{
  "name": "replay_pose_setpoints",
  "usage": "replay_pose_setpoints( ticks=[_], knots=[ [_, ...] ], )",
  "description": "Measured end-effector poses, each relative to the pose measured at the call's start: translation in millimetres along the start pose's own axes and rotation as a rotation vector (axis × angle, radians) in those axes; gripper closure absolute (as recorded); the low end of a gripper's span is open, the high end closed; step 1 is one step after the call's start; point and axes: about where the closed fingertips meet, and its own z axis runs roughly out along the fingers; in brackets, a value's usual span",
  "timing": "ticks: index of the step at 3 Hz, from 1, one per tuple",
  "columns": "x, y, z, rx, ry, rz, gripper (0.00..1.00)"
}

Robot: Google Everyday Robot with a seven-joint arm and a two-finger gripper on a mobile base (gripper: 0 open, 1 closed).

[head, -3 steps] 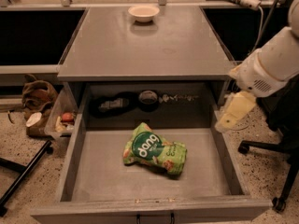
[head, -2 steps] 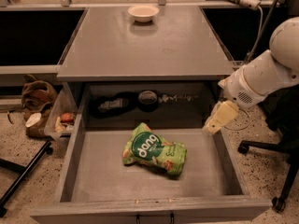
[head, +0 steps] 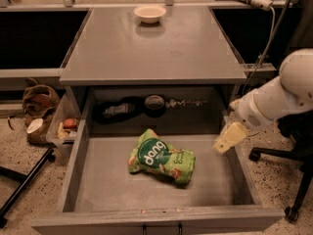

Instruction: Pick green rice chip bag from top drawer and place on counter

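The bag's end [head: 184,160] that lies nearest to my gripper on the green rice chip bag is the next place my gripper will go to and close on.
The green rice chip bag [head: 160,156] lies flat in the middle of the open top drawer [head: 102,185], its dark "dang" circle facing up. The grey counter [head: 146,48] spans the scene above the drawer. My gripper [head: 229,138], cream-coloured on a white arm, hangs over the drawer's right side, to the right of the bag and apart from it. It holds nothing.
A small white bowl [head: 150,13] stands at the back of the counter. Dark items [head: 117,110] and a round can [head: 154,102] sit in the recess behind the drawer. A brown bag [head: 38,102] and a bin with clutter [head: 66,126] are on the floor left; an office chair base [head: 288,170] is at right.
My gripper has moved left and down from outside the drawer's right wall to over the drawer's right side, closer to the bag. The bag has not moved.
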Motion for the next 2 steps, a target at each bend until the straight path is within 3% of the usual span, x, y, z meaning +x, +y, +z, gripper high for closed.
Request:
replay_pose_setpoints(
  ticks=[1,2],
  knots=[
    [39.4,10.4,52.0,-0.053,-0.012,0.077,0.00],
    [57.3,35.0,89.3,-0.127,-0.021,0.096,0.00]
  ],
)
